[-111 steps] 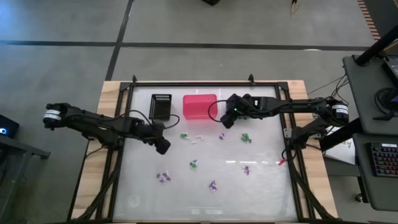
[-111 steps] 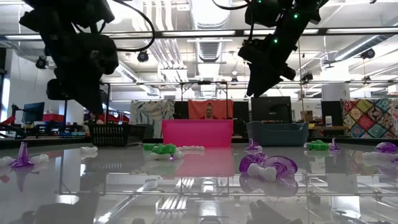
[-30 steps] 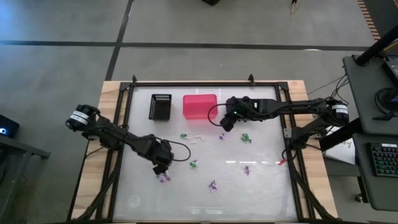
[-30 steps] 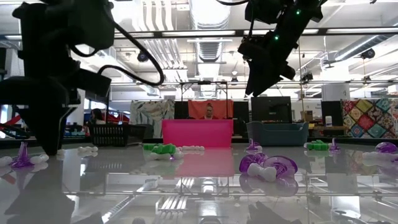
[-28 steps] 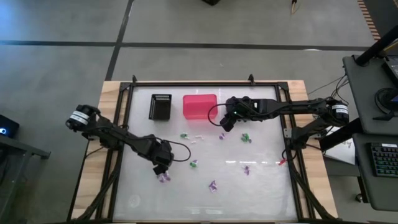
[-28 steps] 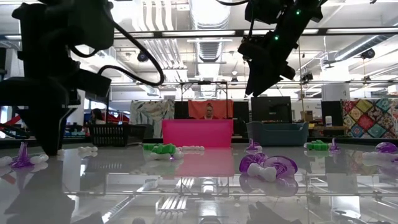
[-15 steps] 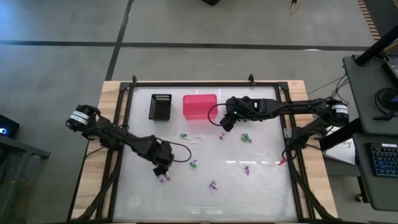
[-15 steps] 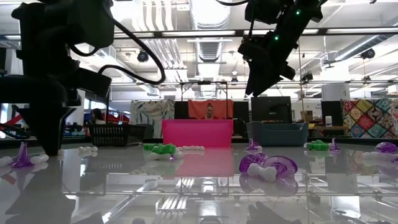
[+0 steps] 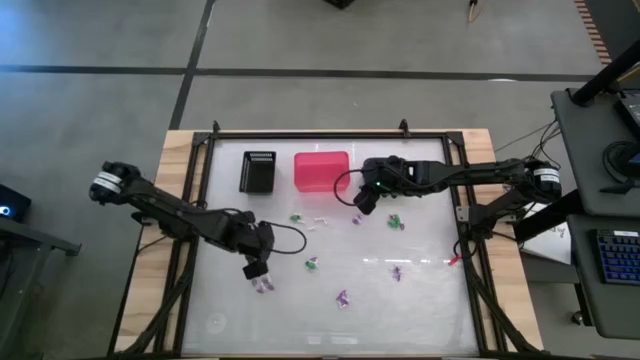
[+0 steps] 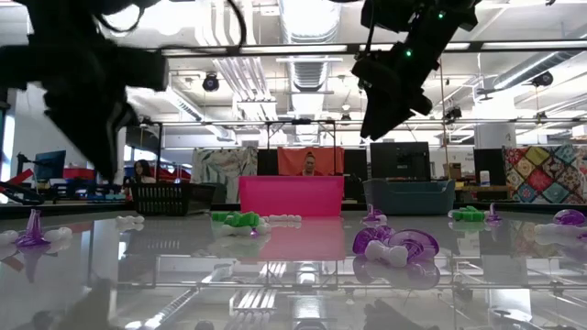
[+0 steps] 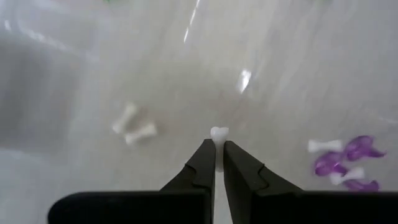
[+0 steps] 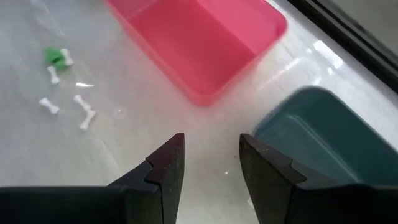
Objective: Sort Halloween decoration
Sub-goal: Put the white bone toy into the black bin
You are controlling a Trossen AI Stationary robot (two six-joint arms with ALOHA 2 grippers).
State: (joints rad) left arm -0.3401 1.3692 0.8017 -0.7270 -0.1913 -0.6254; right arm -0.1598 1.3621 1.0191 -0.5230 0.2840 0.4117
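Observation:
I need to let go of the white trinket with my left gripper inside the black bin (image 9: pixel 258 172) next to the pink bin.
My left gripper (image 11: pixel 217 152) hangs over the table's left-middle (image 9: pixel 256 268), shut on a tiny white bone-shaped trinket (image 11: pixel 218 132). Just near of it a purple trinket (image 9: pixel 263 286) lies on the table. More green, purple and white trinkets lie scattered on the table: green (image 9: pixel 312 264), purple (image 9: pixel 343 298), white (image 9: pixel 320 222). My right gripper (image 12: pixel 210 163) stands open and holds nothing, above the table (image 9: pixel 362 198) between the pink bin (image 12: pixel 199 37) and the teal bin (image 12: pixel 317 143). My left gripper pinches the white trinket between its two fingertips (image 11: pixel 206 155). One knobbed end (image 11: pixel 218 131) pokes out past the tips. The fingers come steeply from above. The trinket is lifted clear of the table.
A black bin (image 9: pixel 258 171) and the pink bin (image 9: pixel 320 171) stand along the far edge; my right arm covers the teal bin in the high view. A dark frame rail (image 9: pixel 330 133) borders the table. Two white trinkets (image 11: pixel 134 126) and a purple cluster (image 11: pixel 348 165) lie below my left gripper.
My left gripper has risen from just above the table surface beside the purple trinket. My right arm has kept still.

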